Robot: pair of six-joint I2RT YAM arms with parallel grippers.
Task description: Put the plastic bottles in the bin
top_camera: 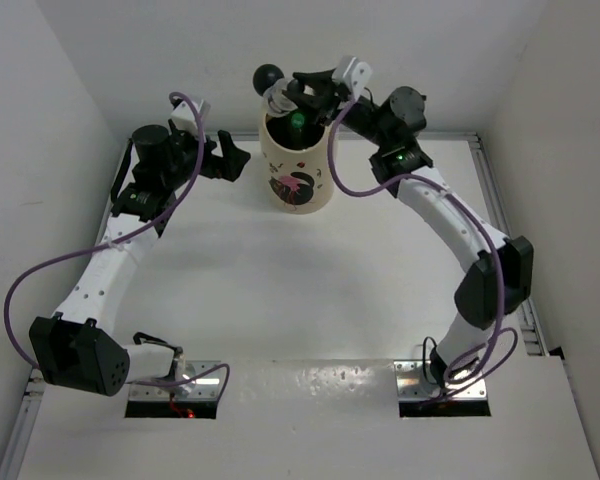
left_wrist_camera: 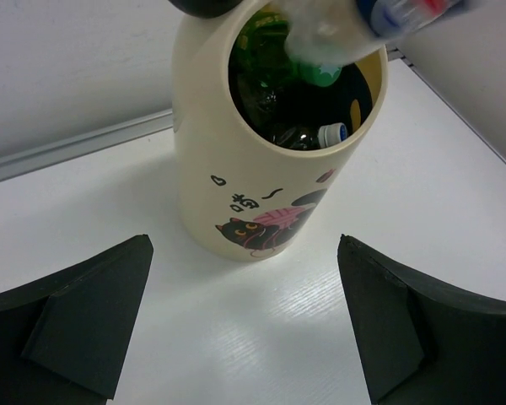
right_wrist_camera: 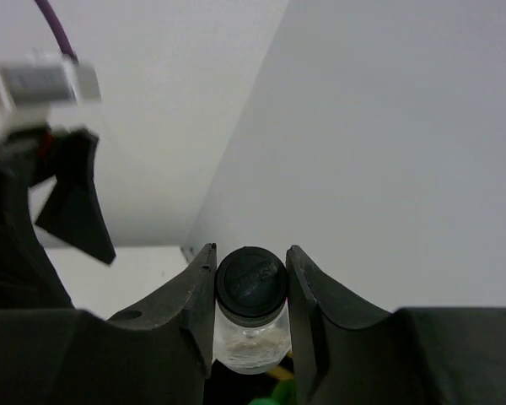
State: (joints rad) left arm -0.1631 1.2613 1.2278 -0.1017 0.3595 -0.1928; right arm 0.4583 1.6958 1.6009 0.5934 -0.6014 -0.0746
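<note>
Next, my right gripper lets go of the clear bottle inside the cream bin (top_camera: 283,122), next to the green bottle.
The cream bin (top_camera: 298,175) with a pink-and-black cat picture stands at the back of the table, one black ball ear (top_camera: 269,77) showing on its rim. My right gripper (top_camera: 305,93) hangs over its mouth, shut on a clear bottle with a black cap (right_wrist_camera: 251,283). In the left wrist view that bottle (left_wrist_camera: 333,38) tilts into the bin's opening. Inside the bin (left_wrist_camera: 236,181) lie a green bottle (left_wrist_camera: 266,46) and a clear bottle with a pale cap (left_wrist_camera: 331,132). My left gripper (top_camera: 227,160) is open and empty, just left of the bin.
White walls close in behind and on both sides of the table (top_camera: 310,290). A metal rail (top_camera: 500,215) runs along the right edge. The arm bases (top_camera: 180,385) sit at the near edge.
</note>
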